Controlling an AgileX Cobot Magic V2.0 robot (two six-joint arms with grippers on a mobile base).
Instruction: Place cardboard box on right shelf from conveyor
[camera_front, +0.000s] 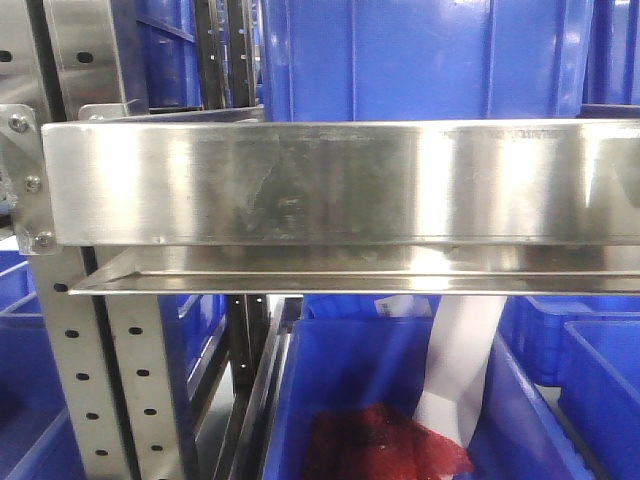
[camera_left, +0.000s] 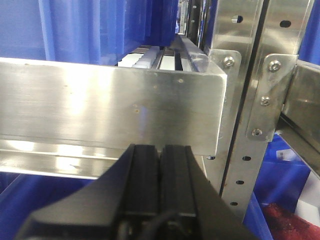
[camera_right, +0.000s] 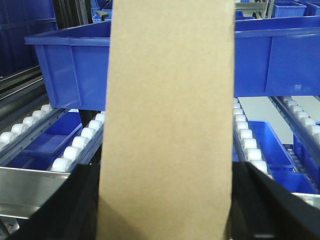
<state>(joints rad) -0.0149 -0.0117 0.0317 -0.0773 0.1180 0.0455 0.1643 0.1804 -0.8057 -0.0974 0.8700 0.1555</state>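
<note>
The cardboard box, now held in front of the shelf, will be let go by my right gripper on the shelf's rollers between the shelf's steel front edge and the large blue bin (camera_front: 476, 95).
The plain tan cardboard box (camera_right: 170, 110) fills the middle of the right wrist view, standing tall between the black fingers (camera_right: 75, 205) of my right gripper (camera_right: 166, 200), which is shut on its sides. The box hangs in front of the white roller lanes and steel front lip (camera_right: 25, 185) of the right shelf. That shelf's broad shiny lip (camera_front: 330, 180) spans the front view. My left gripper (camera_left: 160, 150) is shut with nothing in it, just below and in front of the neighbouring steel lip (camera_left: 110, 110). The conveyor is out of view.
A large blue bin (camera_right: 280, 55) sits on the rollers behind the box, and a smaller one (camera_right: 75, 65) to its left. Perforated steel uprights (camera_front: 120, 390) (camera_left: 250, 100) frame the shelf. Below it, a blue bin (camera_front: 380, 400) holds red mesh (camera_front: 385, 445) and a white piece (camera_front: 460, 360).
</note>
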